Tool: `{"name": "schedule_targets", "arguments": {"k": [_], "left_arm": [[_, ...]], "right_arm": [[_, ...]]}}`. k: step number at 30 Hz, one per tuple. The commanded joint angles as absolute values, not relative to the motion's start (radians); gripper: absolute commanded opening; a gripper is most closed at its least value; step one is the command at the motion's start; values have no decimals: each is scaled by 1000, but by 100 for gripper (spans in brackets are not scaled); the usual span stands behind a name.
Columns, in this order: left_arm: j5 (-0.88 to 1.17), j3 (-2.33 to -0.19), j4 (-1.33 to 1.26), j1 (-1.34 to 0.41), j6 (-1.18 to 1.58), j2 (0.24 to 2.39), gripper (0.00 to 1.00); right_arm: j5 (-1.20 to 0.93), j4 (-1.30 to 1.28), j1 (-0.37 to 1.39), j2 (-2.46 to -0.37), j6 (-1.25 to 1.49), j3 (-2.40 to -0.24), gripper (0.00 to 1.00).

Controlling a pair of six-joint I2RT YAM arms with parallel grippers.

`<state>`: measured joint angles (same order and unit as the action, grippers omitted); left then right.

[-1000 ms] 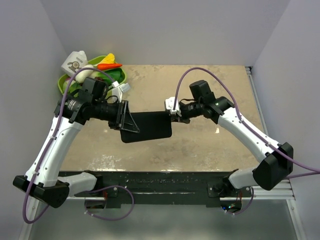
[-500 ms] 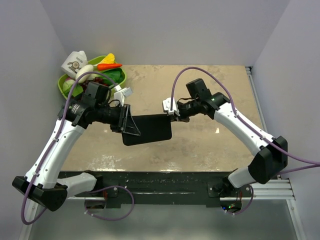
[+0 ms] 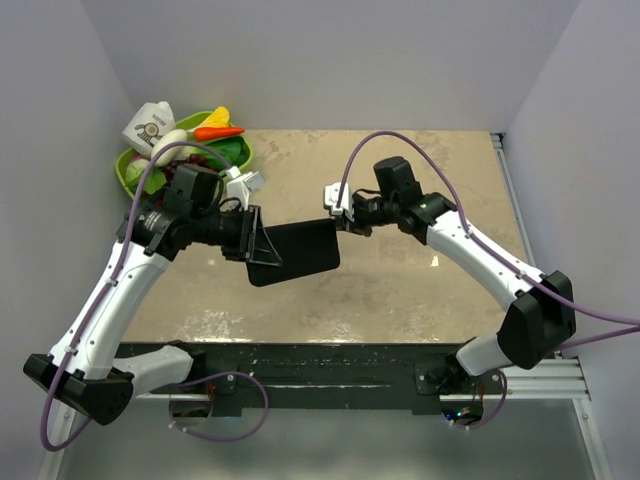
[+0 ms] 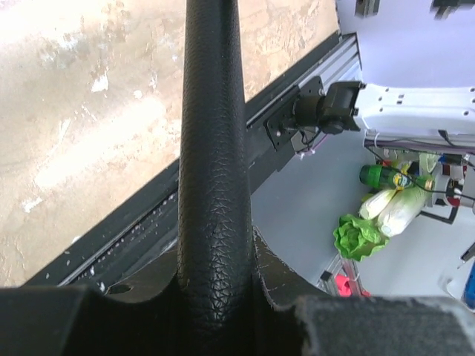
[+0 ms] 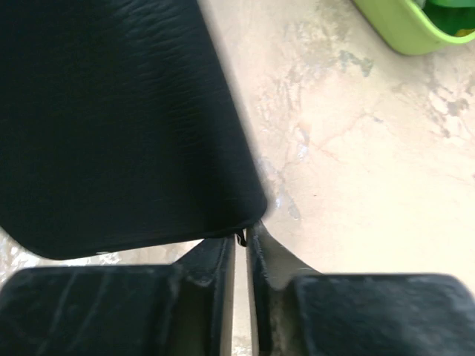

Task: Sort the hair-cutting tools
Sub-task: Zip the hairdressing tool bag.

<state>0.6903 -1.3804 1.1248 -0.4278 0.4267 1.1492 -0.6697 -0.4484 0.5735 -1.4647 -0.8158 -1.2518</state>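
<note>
The robot's left gripper should release the flat black case on the middle of the beige tabletop (image 3: 350, 246).
The flat black case (image 3: 300, 250) hangs above the table between both grippers. My left gripper (image 3: 256, 246) is shut on its left edge; the left wrist view shows the textured black case (image 4: 211, 148) running up from between the jaws of the left gripper (image 4: 215, 289). My right gripper (image 3: 337, 218) is at the case's upper right corner. In the right wrist view the right gripper (image 5: 240, 245) has its jaws nearly together on a tiny black zipper pull (image 5: 240, 237) at the corner of the case (image 5: 111, 111). The scissors and the comb are hidden.
A green bowl (image 3: 132, 172) of toy vegetables and a white carton (image 3: 150, 122) stand at the table's back left corner. The bowl's rim also shows in the right wrist view (image 5: 401, 33). The beige tabletop (image 3: 430, 290) lies under the case.
The right gripper has moved a little left and back at the case's corner. The left gripper has shifted slightly with the case, which is now more tilted.
</note>
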Motion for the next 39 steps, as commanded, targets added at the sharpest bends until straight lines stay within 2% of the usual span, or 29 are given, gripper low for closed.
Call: {"name": "schedule_targets", "arguments": {"k": [1, 9, 10, 16, 24, 28, 29, 30, 31, 36, 39], "left_arm": [[1048, -1374, 1249, -525, 422, 1175, 0], [1029, -1427, 1243, -528, 419, 1196, 0], [1029, -1428, 1243, -526, 417, 1201, 0], [1029, -1451, 1232, -526, 416, 1229, 0], [983, -1473, 1148, -526, 460, 1270, 0], [875, -1477, 1034, -528, 506, 1295, 0], [871, -1474, 991, -528, 520, 1296, 0], [858, -1468, 947, -526, 537, 1298, 0], [830, -1467, 864, -528, 558, 1302, 0], [805, -1408, 626, -528, 621, 1325, 0], [811, -1370, 508, -526, 635, 1373, 0]], "right_arm": [[-742, -107, 598, -1393, -767, -1333, 16], [-716, -331, 598, -1307, -759, -1301, 32], [-706, -348, 600, -1295, -749, -1281, 36], [-565, -391, 600, -1174, -657, -1174, 46], [-398, -319, 597, -1022, -434, -1043, 48], [-223, -322, 598, -1006, -220, -1061, 50], [-178, -327, 598, -1005, -186, -1065, 54], [-141, -340, 598, -1003, -152, -1068, 69], [-109, -351, 597, -1005, -97, -1077, 98], [85, -446, 597, -1005, -40, -1127, 99], [172, -381, 598, -924, 21, -1088, 99]]}}
